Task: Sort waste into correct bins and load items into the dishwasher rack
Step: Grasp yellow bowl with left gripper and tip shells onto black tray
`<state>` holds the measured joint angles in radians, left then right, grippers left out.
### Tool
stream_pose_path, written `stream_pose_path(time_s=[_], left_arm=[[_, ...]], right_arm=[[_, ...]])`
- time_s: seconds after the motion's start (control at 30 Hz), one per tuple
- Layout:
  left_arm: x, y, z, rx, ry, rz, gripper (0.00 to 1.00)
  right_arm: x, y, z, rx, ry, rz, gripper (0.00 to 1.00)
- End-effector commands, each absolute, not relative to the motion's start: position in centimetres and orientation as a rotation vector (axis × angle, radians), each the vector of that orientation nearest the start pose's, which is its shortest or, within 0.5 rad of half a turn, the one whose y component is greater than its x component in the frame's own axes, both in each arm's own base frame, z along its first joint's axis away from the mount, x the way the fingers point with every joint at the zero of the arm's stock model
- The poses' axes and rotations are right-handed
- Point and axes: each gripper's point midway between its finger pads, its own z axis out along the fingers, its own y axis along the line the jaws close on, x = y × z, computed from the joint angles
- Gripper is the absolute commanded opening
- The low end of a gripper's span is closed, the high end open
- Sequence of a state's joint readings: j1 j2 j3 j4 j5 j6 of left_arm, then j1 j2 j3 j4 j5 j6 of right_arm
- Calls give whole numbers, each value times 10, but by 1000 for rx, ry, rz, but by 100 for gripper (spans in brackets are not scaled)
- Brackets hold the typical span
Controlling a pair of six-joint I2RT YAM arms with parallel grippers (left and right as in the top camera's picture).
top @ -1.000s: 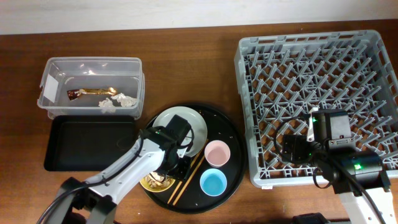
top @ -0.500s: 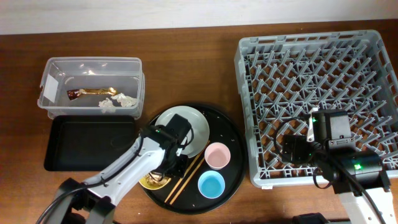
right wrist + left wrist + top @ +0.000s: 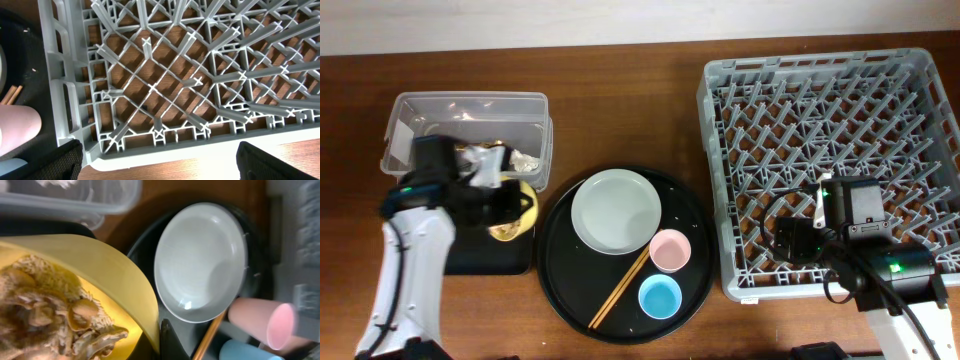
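Observation:
Once it has tipped the shells onto the rectangular black tray, my left gripper will put the yellow bowl down on the grey-green plate point(image 3: 607, 202) point(image 3: 190, 254), which is on the round black tray.
My left gripper point(image 3: 503, 205) is shut on the rim of the yellow bowl point(image 3: 516, 214) and holds it over the shallow black rectangular tray point(image 3: 480, 258), next to the clear tub point(image 3: 465, 108). In the left wrist view, the bowl point(image 3: 100, 275) holds tan food scraps point(image 3: 45, 315), with my fingers point(image 3: 161, 336) clamped on its edge. White tissue point(image 3: 524, 158) lies in the tub. The grey-green plate point(image 3: 615, 210), pink cup point(image 3: 670, 248), blue cup point(image 3: 662, 296) and chopsticks point(image 3: 620, 290) sit on the round black tray point(image 3: 692, 215). My right gripper point(image 3: 160, 165) is open and empty above the front left corner of the dishwasher rack point(image 3: 820, 100).
The rack point(image 3: 165, 75) fills the right wrist view, with the pink cup point(image 3: 15, 131) at its left edge. The tub and rectangular tray stand close together at the left. Bare wooden table lies along the back and front edges.
My left gripper has lifted the yellow bowl off the round black tray and carried it left, over the black rectangular tray. The right arm has not moved.

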<state>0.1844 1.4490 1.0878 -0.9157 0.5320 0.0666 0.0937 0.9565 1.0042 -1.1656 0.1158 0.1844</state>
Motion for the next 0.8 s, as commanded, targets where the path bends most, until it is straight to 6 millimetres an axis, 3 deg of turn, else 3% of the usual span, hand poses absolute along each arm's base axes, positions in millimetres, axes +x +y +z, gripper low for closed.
stream_pose_path(time_s=[0.0,0.17,0.27,0.37,0.53,0.77], left_arm=[[317,-23,145,-36,2494,-1054,0],[328,7,145,-264,2225,-1436,0],[333,22,145,-374,2088,-1578,0],[337,28,175,-379,1876,-1717,0],[337,31,180,-521,1857,-1817,0],[337,32,180,-529,1855,-1818,0]], right_arm=[[220,0,188,170,2647,-69,99],[220,0,188,170,2647,-69,99],[220,0,188,170,2647,-69,99],[220,0,188,170,2647,-69,99],[220,0,188,170,2647,-69,99],[220,0,188,170,2647,-69,99]])
